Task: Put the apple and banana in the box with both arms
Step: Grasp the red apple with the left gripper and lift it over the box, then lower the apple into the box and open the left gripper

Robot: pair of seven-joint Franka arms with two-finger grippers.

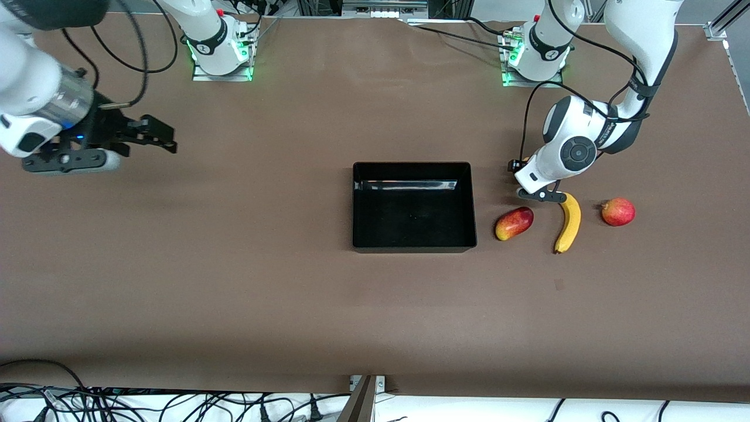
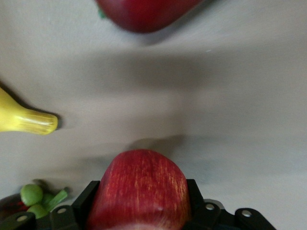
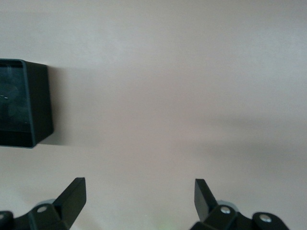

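The robot's left gripper needs to release the apple, now held low beside the banana's tip, inside the black box's corner [image 1: 448,189] nearer the left arm's base, on the side of the long red-and-yellow fruit.
My left gripper [image 1: 542,194] is low over the table, between the far tip of the banana [image 1: 569,222] and the box [image 1: 413,206]. In the left wrist view it [image 2: 142,191] is shut on the apple [image 2: 139,189], red with pale yellow streaks; my wrist hides the apple in the front view. The banana's tip [image 2: 26,120] lies beside it. The black box is empty. My right gripper [image 1: 155,136] waits open and empty in the air at the right arm's end of the table; its wrist view [image 3: 139,191] shows bare table and the box's corner [image 3: 26,110].
An elongated red-and-yellow fruit [image 1: 514,223] lies between the box and the banana. A plainer round red fruit [image 1: 618,211] lies toward the left arm's end. The left wrist view shows a red fruit [image 2: 144,12] and small green bits [image 2: 33,195].
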